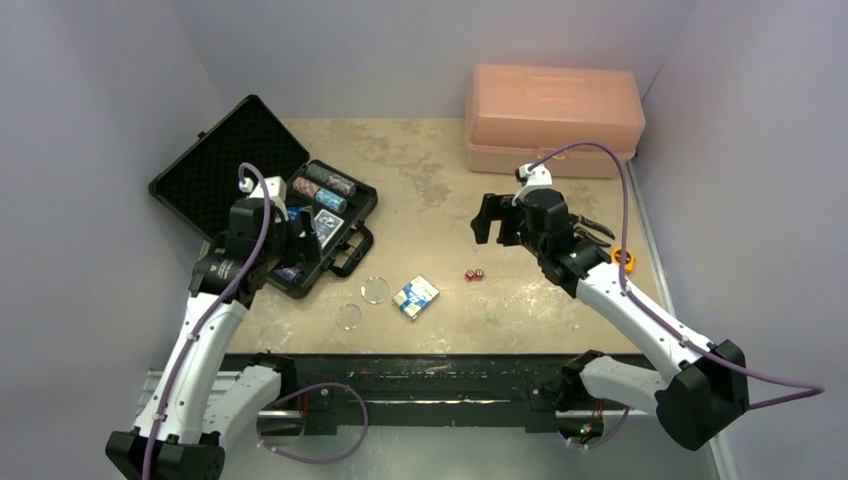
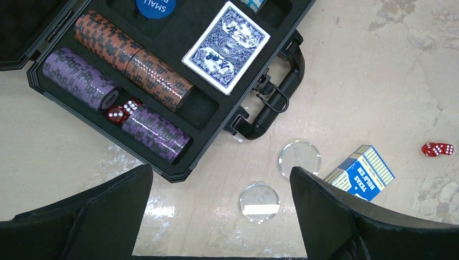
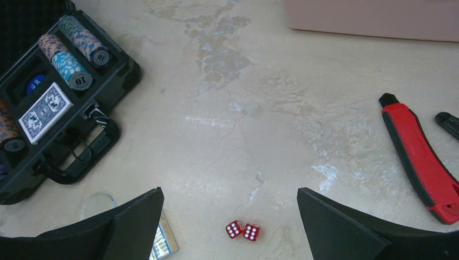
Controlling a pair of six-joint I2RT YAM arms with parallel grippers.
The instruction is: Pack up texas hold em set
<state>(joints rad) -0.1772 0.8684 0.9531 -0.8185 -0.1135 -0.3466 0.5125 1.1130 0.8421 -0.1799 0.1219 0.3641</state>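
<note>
The loose red die [image 1: 479,274] [image 3: 251,232] lying farther from the boxed card deck is next, and my right gripper needs to close on the sides of it.
The black briefcase [image 1: 225,160] lies open at the table's left, with chip rows [image 2: 132,62], a blue card deck [image 2: 226,47] and two red dice [image 2: 122,111] in its foam. A second blue card deck [image 2: 361,172], in its box, lies on the table beside two clear discs [image 2: 300,158] [image 2: 260,202]. Two more red dice [image 3: 242,231] sit mid-table. My left gripper [image 2: 221,179] hovers open over the case's near corner and the nearer disc. My right gripper [image 3: 230,192] hangs open above the loose dice. Neither holds anything.
A pink plastic toolbox [image 1: 553,120] stands at the back right. A red-handled utility knife lies right of the right gripper, with a small orange tape measure [image 1: 624,258] near the right wall. Grey walls close in on both sides.
</note>
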